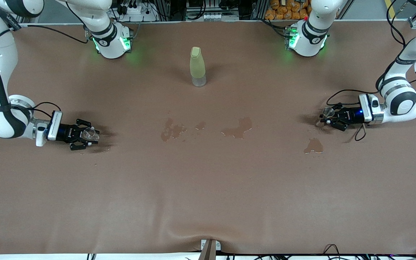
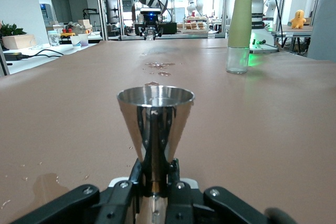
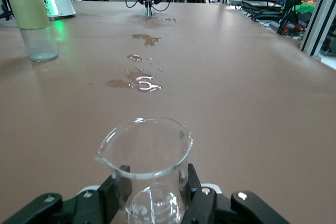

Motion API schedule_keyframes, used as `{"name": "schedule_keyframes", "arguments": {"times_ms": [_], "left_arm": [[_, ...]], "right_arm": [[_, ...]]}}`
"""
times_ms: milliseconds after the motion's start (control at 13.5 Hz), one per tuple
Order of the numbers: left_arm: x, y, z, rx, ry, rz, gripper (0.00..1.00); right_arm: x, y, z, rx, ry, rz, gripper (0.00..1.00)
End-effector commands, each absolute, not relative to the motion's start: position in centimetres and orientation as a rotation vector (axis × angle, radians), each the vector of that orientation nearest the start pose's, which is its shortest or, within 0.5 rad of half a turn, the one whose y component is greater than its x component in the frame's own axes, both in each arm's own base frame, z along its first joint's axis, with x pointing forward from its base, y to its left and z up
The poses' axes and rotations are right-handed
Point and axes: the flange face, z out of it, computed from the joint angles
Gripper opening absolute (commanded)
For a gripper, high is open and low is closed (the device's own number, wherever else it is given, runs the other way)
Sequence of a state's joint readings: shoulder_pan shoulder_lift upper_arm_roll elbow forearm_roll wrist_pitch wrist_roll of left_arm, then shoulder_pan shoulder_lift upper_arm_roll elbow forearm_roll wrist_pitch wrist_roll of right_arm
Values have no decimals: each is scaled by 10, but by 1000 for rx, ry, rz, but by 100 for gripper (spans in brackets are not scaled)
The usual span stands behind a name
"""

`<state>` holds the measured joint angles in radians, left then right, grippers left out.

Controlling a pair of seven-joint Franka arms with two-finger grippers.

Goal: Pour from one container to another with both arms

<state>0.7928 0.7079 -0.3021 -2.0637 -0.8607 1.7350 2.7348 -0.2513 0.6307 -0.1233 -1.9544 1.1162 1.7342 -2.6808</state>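
Next, I set the tiny clear cup on the table just ahead of my right gripper (image 1: 98, 139), short of the middle wet patches.
The tiny clear cup (image 1: 91, 133) with a pouring lip stands upright between the fingers of my right gripper (image 1: 85, 136), low at the table near the right arm's end. In the right wrist view the cup (image 3: 144, 150) fills the gripper (image 3: 152, 190), whose fingers press both its sides. The silvery hourglass measure (image 1: 328, 112) is upright in my left gripper (image 1: 330, 118), near the left arm's end. In the left wrist view the measure (image 2: 155, 119) is pinched at its narrow waist by the gripper (image 2: 156, 174). I cannot tell whether either vessel holds liquid.
A tall yellow-green bottle (image 1: 197, 66) stands mid-table toward the robots' bases. Wet patches (image 1: 238, 128) (image 1: 172, 130) lie in the middle between the grippers. Another wet patch (image 1: 313, 146) lies close to the left gripper, nearer the front camera.
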Motion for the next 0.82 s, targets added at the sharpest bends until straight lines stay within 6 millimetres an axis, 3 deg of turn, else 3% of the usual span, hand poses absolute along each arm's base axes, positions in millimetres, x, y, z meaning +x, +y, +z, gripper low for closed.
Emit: {"name": "schedule_keyframes", "arguments": {"times_ms": [0,371,741], "left_arm": [[461,155,98,1281,-1475,1134,0],[463,158,97,1280,-1479,1140,0],[466,158,99,1265,-1475,1147,4]], "right_arm": [[541,-126,130,-1537,-1566,-999,0],[536,-123,105,-1567,-1546,-970,0],[535,-118,99,-1555,-1544,-982,0]]}}
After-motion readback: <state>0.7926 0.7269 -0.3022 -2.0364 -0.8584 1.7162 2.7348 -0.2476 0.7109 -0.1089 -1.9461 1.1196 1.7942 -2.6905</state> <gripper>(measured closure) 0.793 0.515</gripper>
